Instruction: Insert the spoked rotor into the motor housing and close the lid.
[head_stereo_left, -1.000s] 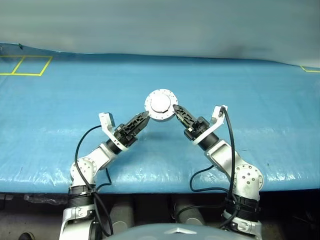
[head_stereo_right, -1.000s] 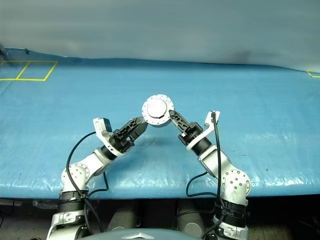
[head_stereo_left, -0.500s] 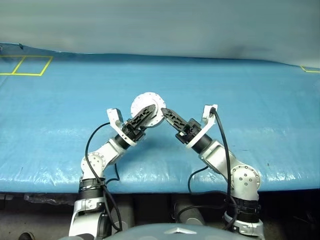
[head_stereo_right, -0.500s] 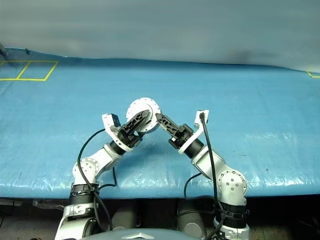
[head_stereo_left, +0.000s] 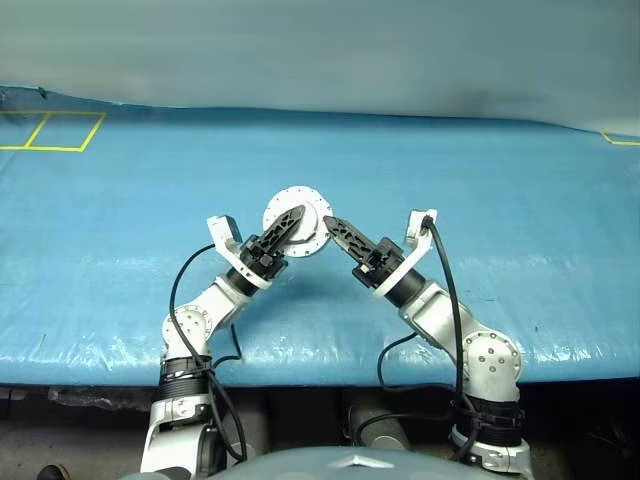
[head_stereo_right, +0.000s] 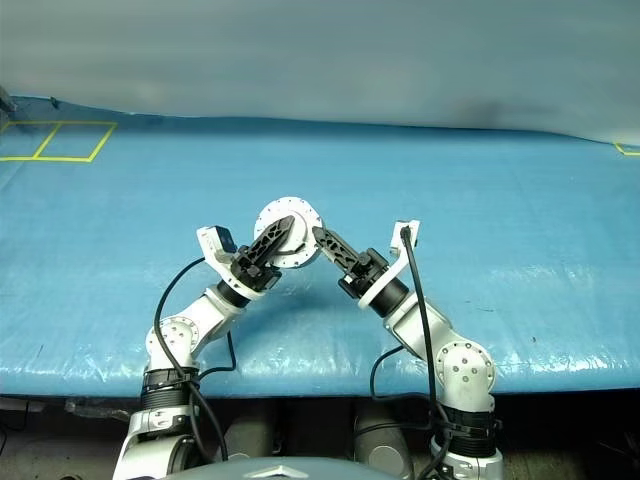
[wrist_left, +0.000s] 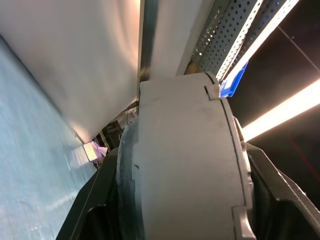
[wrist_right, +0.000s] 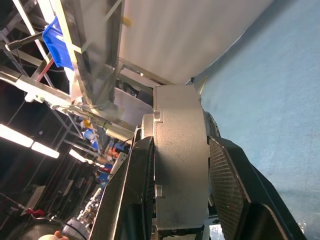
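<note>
The robot's left gripper needs to release the motor housing on the blue sheet (head_stereo_left: 198, 210) between the left gripper and the yellow tape squares.
The motor housing (head_stereo_left: 297, 213) hangs in the air above the blue table, its round grey lid (head_stereo_right: 287, 228) shut on it, plain face with the raised circle toward me. My right gripper (head_stereo_left: 330, 226) is shut on the housing (wrist_right: 180, 160) from the right, a black finger (wrist_right: 230, 200) pressed to each flat side. From the left, my left gripper (head_stereo_left: 293, 222) clasps the same housing (wrist_left: 185, 165), one finger lying across the lid's face. The spoked rotor is hidden.
A blue sheet covers the table (head_stereo_left: 120, 230), whose front edge (head_stereo_left: 320, 372) runs just below my arms. Yellow tape squares (head_stereo_left: 50, 130) mark the far left corner, and a yellow tape mark (head_stereo_left: 622, 139) the far right. A grey wall stands behind.
The right gripper has carried the housing a little to the left. The left gripper, open beside it a second ago, has moved onto the housing and closed around it.
</note>
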